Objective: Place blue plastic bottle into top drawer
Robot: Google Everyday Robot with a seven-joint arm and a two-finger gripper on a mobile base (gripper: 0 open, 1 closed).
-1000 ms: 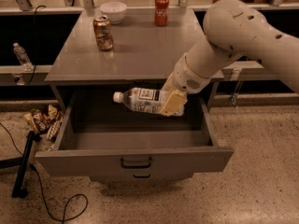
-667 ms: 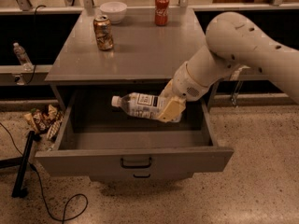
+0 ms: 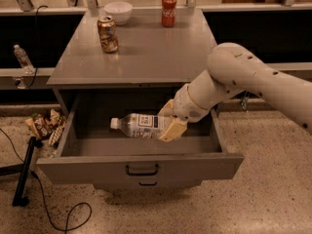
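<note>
Next, I let go of the blue plastic bottle with my gripper on the drawer's bottom just behind the black bar handle [image 3: 138,134].
The plastic bottle [image 3: 140,125] is pale and translucent, with a white cap and a printed label. It lies on its side, cap to the left, inside the open top drawer [image 3: 141,165], low over the drawer floor. My gripper [image 3: 170,125] is shut on the bottle's right end, its tan fingers [image 3: 173,129] around the base. The white arm reaches in from the right over the drawer's right side. The drawer is wide and grey with a black bar handle on its front.
On the desk top [image 3: 146,57] stand a bronze can [image 3: 107,33], a red soda can [image 3: 168,10] and a white bowl [image 3: 118,11]. A small clear water bottle [image 3: 21,57] stands on a ledge at left. Snack packets [image 3: 45,126] and cables lie on the floor at left.
My gripper has lowered the bottle deeper into the drawer and a little forward. The arm has come down with it. The drawer stays open.
</note>
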